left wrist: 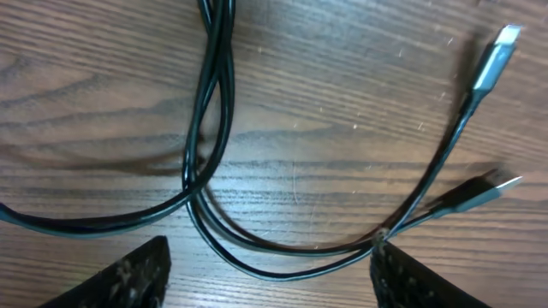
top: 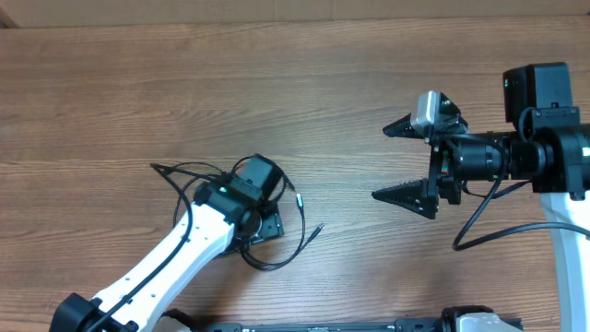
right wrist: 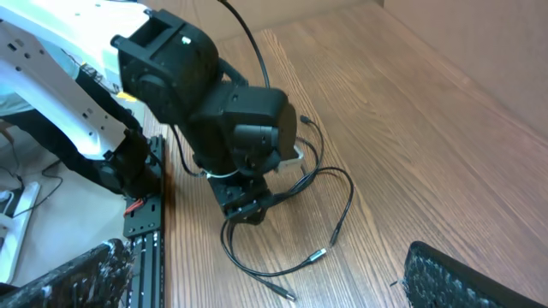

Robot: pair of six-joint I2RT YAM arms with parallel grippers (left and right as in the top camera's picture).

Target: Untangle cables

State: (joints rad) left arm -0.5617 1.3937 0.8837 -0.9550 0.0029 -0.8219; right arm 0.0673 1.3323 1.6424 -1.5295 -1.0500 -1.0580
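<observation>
The fingers of my left gripper are around the slack bend near the plugs, next to where the cables cross, so next my left gripper takes the crossing [left wrist: 193,190] and lifts the tangle.
Thin black cables [top: 286,251] lie in tangled loops on the wooden table, with small plug tips [top: 320,228] pointing right. My left gripper [top: 265,227] hangs low over the tangle. In the left wrist view it is open [left wrist: 270,278]: two cables [left wrist: 282,257] curve across the gap between its dark fingertips [left wrist: 128,274], and silver-tipped plugs [left wrist: 497,56] lie at the upper right. My right gripper [top: 404,162] is wide open and holds nothing, well to the right of the tangle. From the right wrist view, the cables [right wrist: 257,267] trail out below the left arm's gripper [right wrist: 248,205].
A thicker black cable [top: 479,226] hangs from the right arm. A black rail [right wrist: 141,231] runs along the table's near edge by the left arm's base. Bare wood [top: 277,83] stretches across the far side of the table.
</observation>
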